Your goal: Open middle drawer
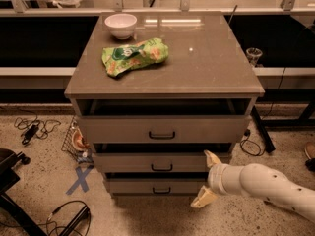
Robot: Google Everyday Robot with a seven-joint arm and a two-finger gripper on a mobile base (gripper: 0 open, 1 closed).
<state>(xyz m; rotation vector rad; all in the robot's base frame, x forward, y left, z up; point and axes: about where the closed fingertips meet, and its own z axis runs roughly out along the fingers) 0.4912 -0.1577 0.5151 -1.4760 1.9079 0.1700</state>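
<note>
The middle drawer's top edge [187,154] is next: next my gripper goes to it between the drawer's black handle and the end nearest my arm, and closes there.
The cabinet has three grey-brown drawer fronts, stacked. The middle drawer [128,163] has a small black bar handle [162,168] at its centre and is shut. My gripper [208,179] is at the drawer's right end, in front of the cabinet's lower right corner. Its two cream fingers are spread apart: the upper fingertip [212,159] lies against the middle drawer front, the lower one [203,198] is down by the bottom drawer [133,186]. It holds nothing. The white arm [266,186] comes in from the lower right.
The top drawer [123,129] is shut, with an open gap above its front, under the cabinet top [206,58], which bears a white bowl [121,24] and a green snack bag [135,56]. Cables [29,129] and a blue tape cross [78,179] lie on the floor at left. A black stand [262,129] is at right.
</note>
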